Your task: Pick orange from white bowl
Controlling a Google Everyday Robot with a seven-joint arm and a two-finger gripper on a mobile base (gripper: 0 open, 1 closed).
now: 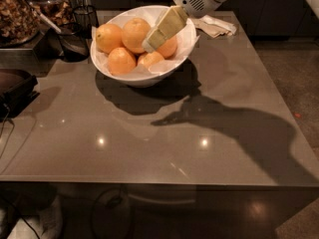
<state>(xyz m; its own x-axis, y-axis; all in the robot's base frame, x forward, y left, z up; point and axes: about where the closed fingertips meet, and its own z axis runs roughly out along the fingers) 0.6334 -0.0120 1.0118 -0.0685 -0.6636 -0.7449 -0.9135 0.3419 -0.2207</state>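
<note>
Next, my gripper closes around the middle of the biggest orange (pixel 133 34), at the top of the pile in the white bowl.
The white bowl (pixel 130 76) stands at the back middle of the grey table and is lined with white paper. It holds several oranges. The biggest orange (pixel 135 33) lies at the top of the pile, with paler ones to its left (pixel 108 37) and in front (pixel 121 60). My gripper (pixel 151 45) reaches in from the upper right and hangs over the bowl's middle. Its cream tip sits just right of the biggest orange and partly hides another orange (pixel 168 48).
A crumpled napkin (pixel 215 26) lies behind the bowl at the right. A small dark glass cup (pixel 84 17) and a dark ladle (pixel 70 42) stand left of the bowl. A container of brown pieces (pixel 17 14) and a black object (pixel 15 89) are at the left edge.
</note>
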